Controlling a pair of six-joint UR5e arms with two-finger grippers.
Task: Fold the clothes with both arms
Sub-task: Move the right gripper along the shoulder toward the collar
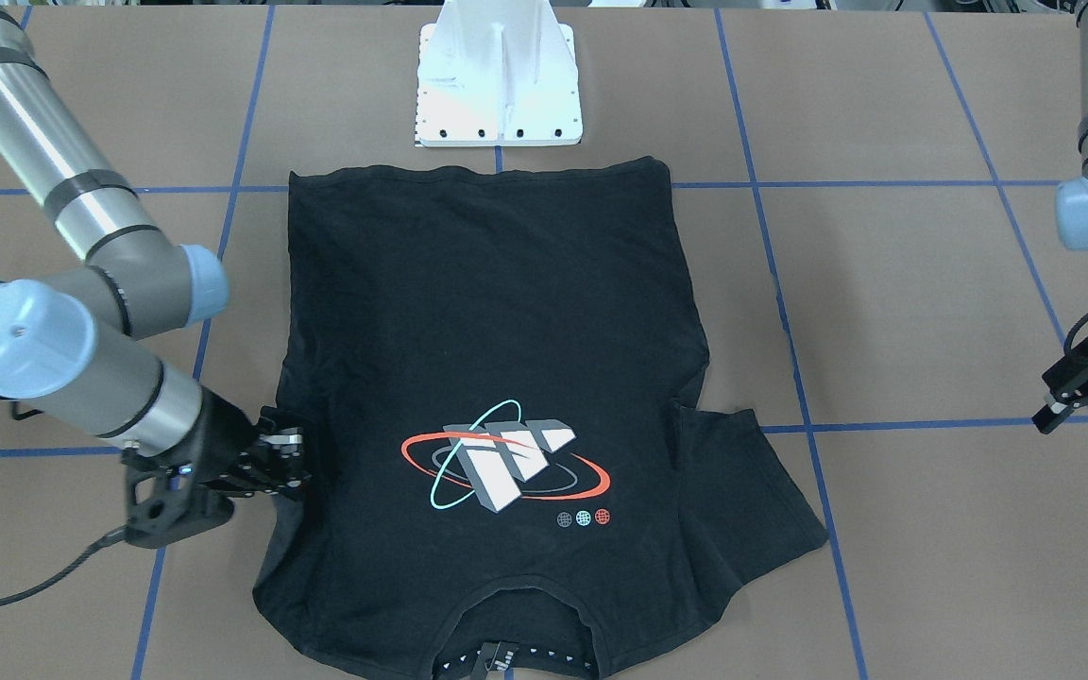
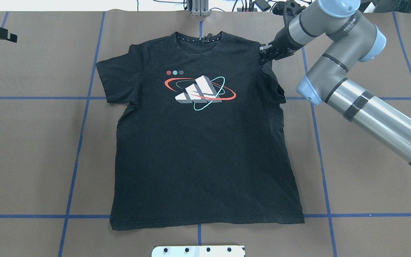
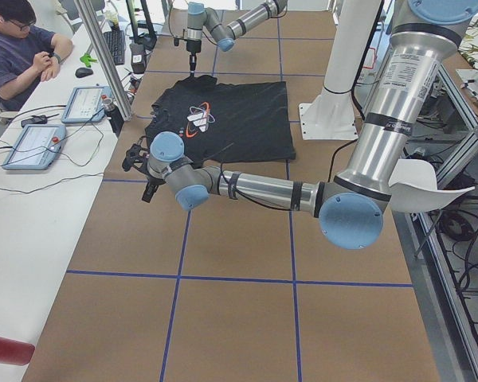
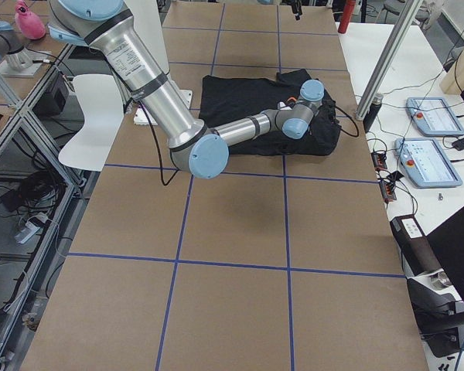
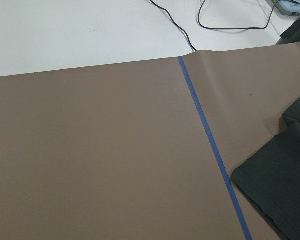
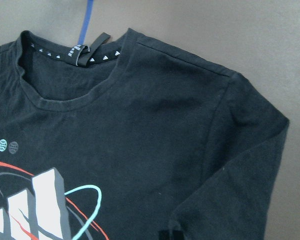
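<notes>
My right gripper needs to let the black T-shirt's sleeve side, now bunched in against the body, go on its chest [image 1: 433, 514] [image 6: 103, 187], next to the collar end of the teal ring.
A black T-shirt [image 1: 487, 331] lies flat and face up on the brown table, its white-grey logo with red and teal rings showing [image 2: 202, 92]. The collar points away from the robot. The sleeve on the robot's right is bunched in against the body [image 2: 274, 84]. My right gripper [image 1: 297, 463] [image 2: 263, 53] sits at that sleeve, at the fabric's edge, and its fingers are closed. The right wrist view shows the collar, shoulder and sleeve [image 6: 230, 150] from close above. My left gripper [image 1: 1054, 401] [image 2: 11, 35] hovers open off the other sleeve, over bare table.
The white pedestal base [image 1: 499, 85] stands just behind the hem. Blue tape lines cross the table. A person [image 3: 16, 48] sits at a side desk with teach pendants [image 3: 32, 143] and cables on it. A red cylinder stands upright at that desk's near end.
</notes>
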